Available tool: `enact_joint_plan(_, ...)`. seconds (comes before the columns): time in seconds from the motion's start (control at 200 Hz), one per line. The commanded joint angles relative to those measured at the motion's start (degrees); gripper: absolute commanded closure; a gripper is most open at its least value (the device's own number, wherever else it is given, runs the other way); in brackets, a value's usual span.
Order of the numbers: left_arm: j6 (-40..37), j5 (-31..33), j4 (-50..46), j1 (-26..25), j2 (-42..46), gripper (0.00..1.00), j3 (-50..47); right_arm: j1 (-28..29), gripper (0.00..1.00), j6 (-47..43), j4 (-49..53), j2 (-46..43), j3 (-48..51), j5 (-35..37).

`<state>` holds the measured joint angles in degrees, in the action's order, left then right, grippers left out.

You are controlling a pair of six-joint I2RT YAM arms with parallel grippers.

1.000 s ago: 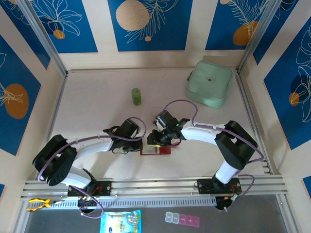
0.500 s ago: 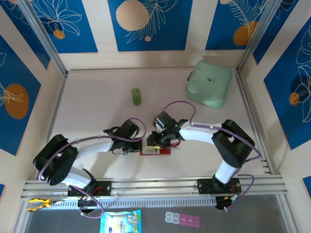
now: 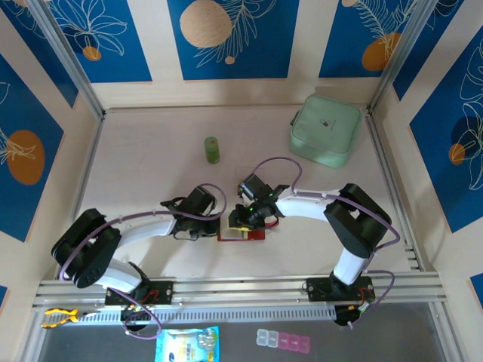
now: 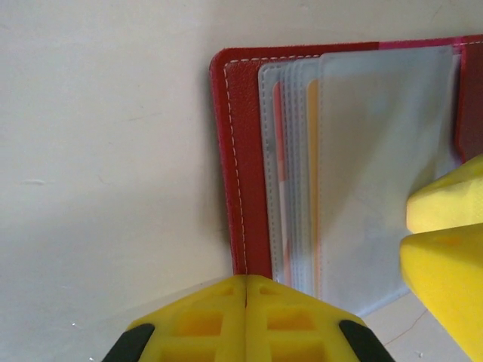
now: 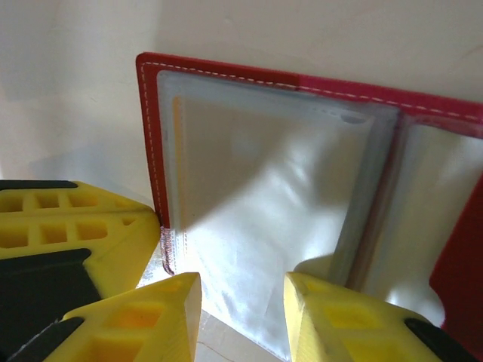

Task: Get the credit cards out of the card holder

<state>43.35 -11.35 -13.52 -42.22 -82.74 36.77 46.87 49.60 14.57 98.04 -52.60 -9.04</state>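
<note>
My left gripper is at the red edge while the empty clear pocket covers the orange card, so it should open there, take the pocket's loose edge (image 4: 321,219) and flip the pocket over.
The red card holder (image 3: 253,234) lies open and flat on the table between both arms. Its greyish clear pockets fan out in the left wrist view (image 4: 377,166). The credit cards stay tucked in the pockets; an orange edge (image 4: 311,166) and a pinkish edge (image 4: 279,151) show. My left gripper (image 4: 247,283) is shut, its tips pressed against the holder's near red edge (image 4: 243,166). My right gripper (image 5: 241,298) hovers open over the top clear pocket (image 5: 264,196), one finger on either side of the sheet. An orange card edge (image 5: 177,143) shows beside the red border (image 5: 149,136).
A mint-green pouch (image 3: 325,130) sits at the back right, and a small green cylinder (image 3: 212,149) stands behind the arms. Metal frame rails run along the table's sides. A pill box (image 3: 283,341) and a blue packet (image 3: 187,345) lie below the front rail.
The right arm has shifted slightly left over the holder. The left arm and the holder have stayed where they were.
</note>
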Motion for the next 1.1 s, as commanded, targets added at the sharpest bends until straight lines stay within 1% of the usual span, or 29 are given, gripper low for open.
enact_joint_plan(0.0, -0.88, 1.12, -2.08, 0.45, -0.84, 0.94, -0.52, 0.11, 0.65, 0.34, 4.17, -1.0, -0.38, 2.16)
enact_joint_plan(0.27, -1.64, 1.07, -2.6, 0.44, -0.31, 0.94, 0.35, -0.29, 0.65, 0.4, 3.2, -2.46, 1.74, 1.77)
enact_joint_plan(0.57, -1.65, 1.53, -3.34, 0.38, 2.83, 0.94, 2.07, -0.66, 0.65, 0.65, 1.81, -3.73, 3.38, 1.44)
enact_joint_plan(0.715, -0.88, 0.49, -2.22, 0.39, 3.38, 0.91, 2.86, -1.16, 0.65, 1.1, 0.17, -4.05, 4.42, 0.61)
enact_joint_plan(0.945, 1.76, -2.99, 1.95, 0.38, 1.84, 0.83, 3.65, -2.01, 0.66, 1.89, -1.79, -4.69, 6.05, -0.62)
enact_joint_plan(1.095, 3.26, -5.63, 5.14, 0.23, -0.33, 0.78, 3.93, -2.57, 0.69, 2.16, -3.2, -5.27, 7.2, -1.48)
